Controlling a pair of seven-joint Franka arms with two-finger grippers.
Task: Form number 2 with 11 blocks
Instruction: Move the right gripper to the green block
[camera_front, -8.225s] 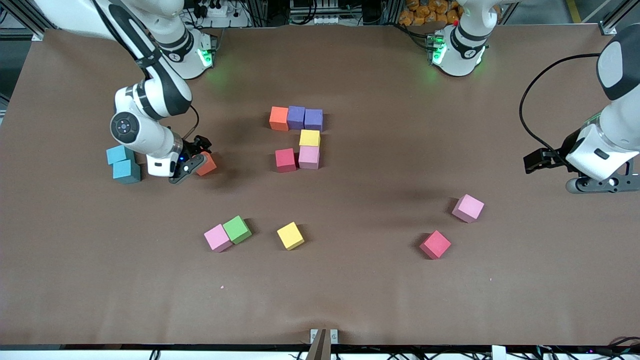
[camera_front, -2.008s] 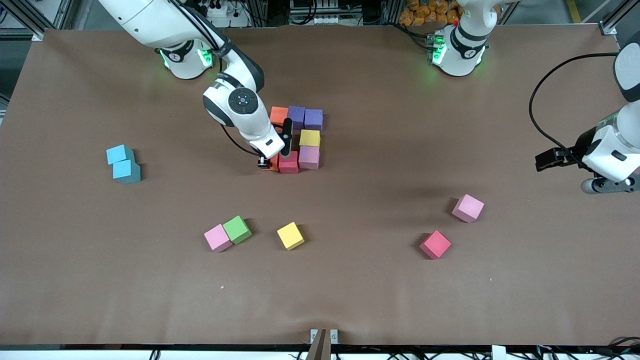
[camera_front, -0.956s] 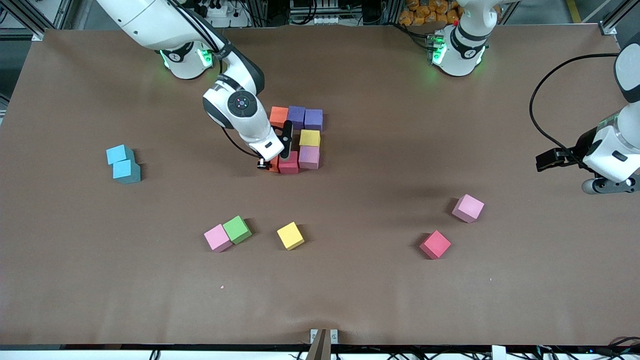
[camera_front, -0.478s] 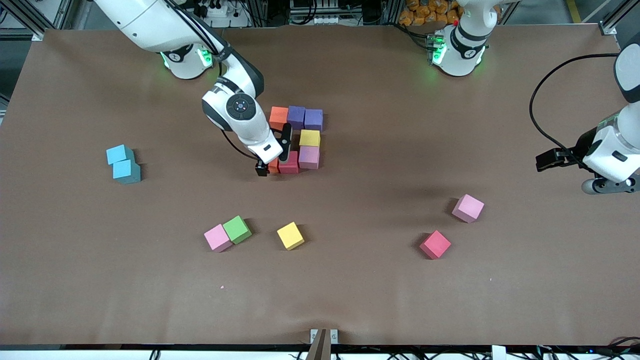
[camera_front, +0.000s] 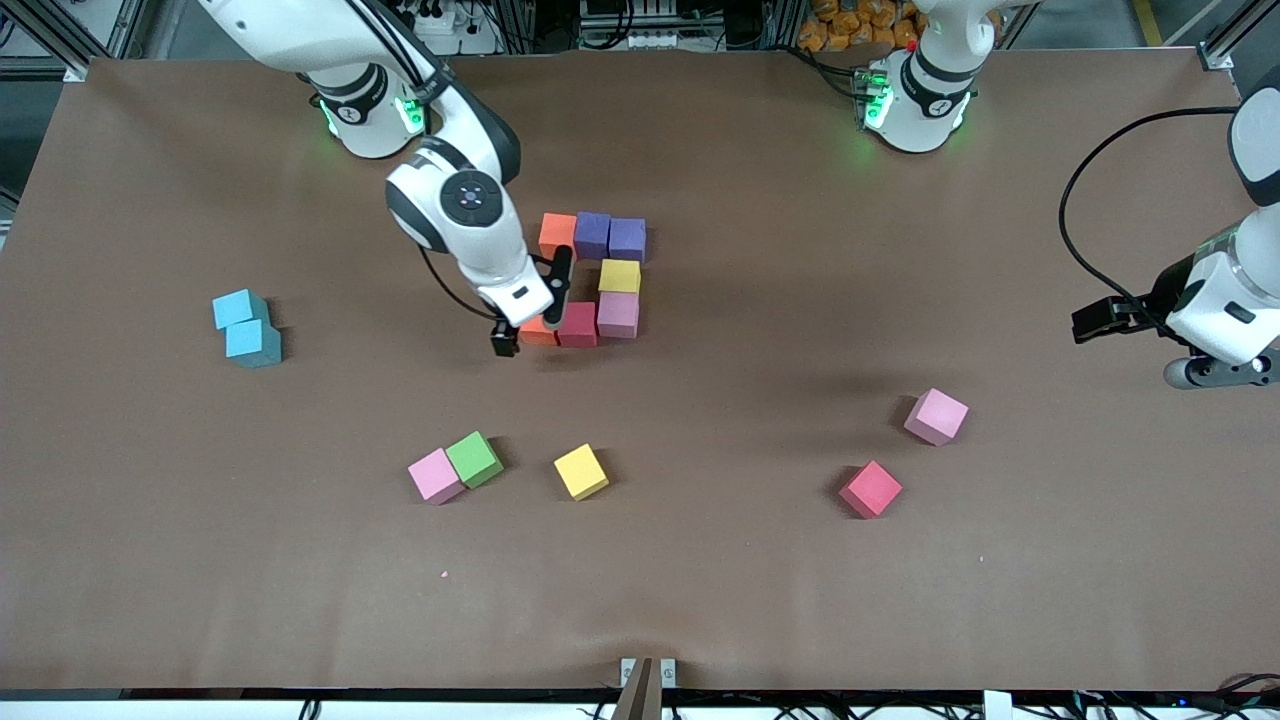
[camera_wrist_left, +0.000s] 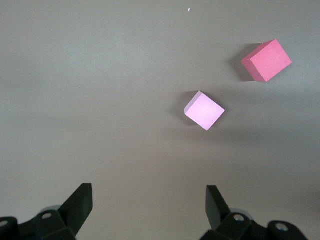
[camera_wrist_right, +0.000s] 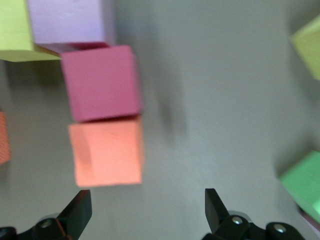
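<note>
Next, my right gripper moves to the green block that lies against a loose pink block and closes on the green block's sides (camera_front: 475, 458) (camera_wrist_right: 306, 182).
Seven blocks form the partial number 2 (camera_front: 619, 276): an orange, purple, purple row, then yellow, then pink, crimson (camera_front: 578, 324) and an orange block (camera_front: 537, 331) nearest the front camera. My right gripper (camera_front: 528, 322) hangs open just above that orange block (camera_wrist_right: 106, 155), holding nothing; in its wrist view the right gripper (camera_wrist_right: 147, 210) has the block off to one side of its fingers. Loose blocks lie nearer the front camera: pink (camera_front: 436, 476), green (camera_front: 473, 459), yellow (camera_front: 581, 471), pink (camera_front: 936, 416), crimson (camera_front: 870, 489). My left gripper (camera_front: 1088, 324) waits open at the left arm's end; the left gripper (camera_wrist_left: 149, 202) holds nothing.
Two light-blue cubes (camera_front: 246, 326) sit together toward the right arm's end of the brown table (camera_front: 760, 600). The left wrist view shows the loose pink block (camera_wrist_left: 204, 110) and the crimson one (camera_wrist_left: 266, 60) on bare table.
My right gripper has opened, let go of the orange block beside the crimson one, and lifted slightly toward the right arm's end. The left arm has not moved.
</note>
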